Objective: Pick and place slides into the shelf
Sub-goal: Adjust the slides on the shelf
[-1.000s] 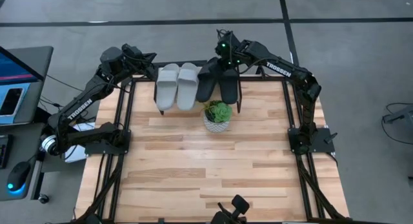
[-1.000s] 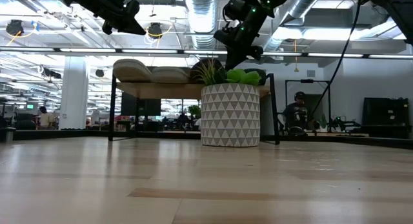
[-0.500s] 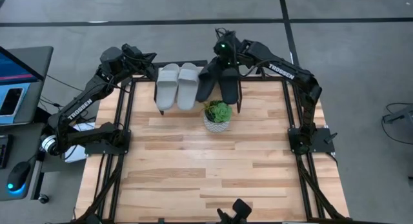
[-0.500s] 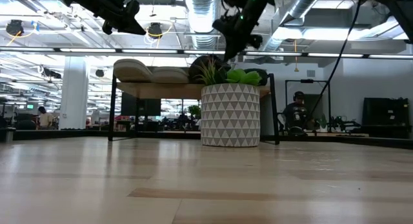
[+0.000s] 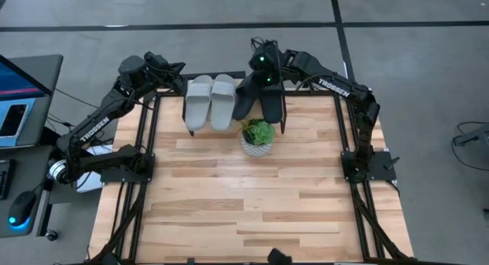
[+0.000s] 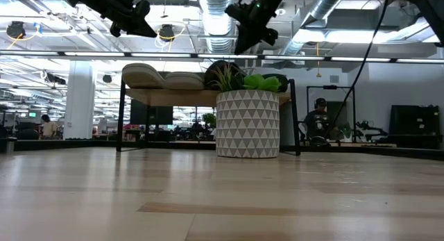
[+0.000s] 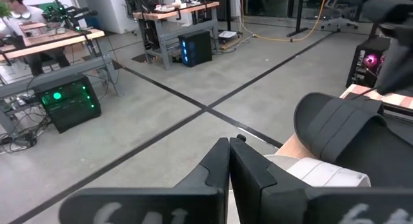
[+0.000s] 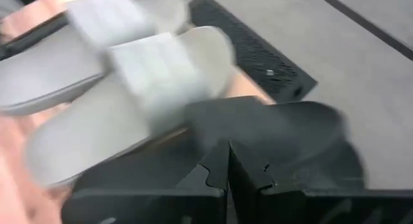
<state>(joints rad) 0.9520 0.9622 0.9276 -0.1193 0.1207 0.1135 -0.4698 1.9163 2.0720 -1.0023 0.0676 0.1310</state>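
Next, I open my right gripper, take the black slide near its strap (image 5: 249, 88) and straighten it, because it sits at a slant on the shelf beside the light grey slides.
The shelf (image 6: 182, 96) stands at the table's far edge on thin black legs. All of the slides lie side by side on its plank top: two light grey slides (image 5: 199, 101) (image 5: 222, 98) on the left, two black slides (image 5: 244, 97) (image 5: 270, 101) on the right. My right gripper (image 5: 254, 66) (image 6: 241, 44) hangs shut in the air above the black slides (image 8: 284, 130), clear of them. My left gripper (image 5: 177, 69) (image 7: 230, 146) waits shut, raised beside the shelf's far left end.
A patterned white pot with a green plant (image 5: 257, 136) (image 6: 248, 123) stands on the table just in front of the shelf's right half. The wooden table (image 5: 252, 204) stretches bare toward the near edge. A person sits in the room beyond (image 6: 318, 123).
My right gripper has risen steadily above the black slides and shifted a little toward the table's left. The slides and the left arm have stayed where they were.
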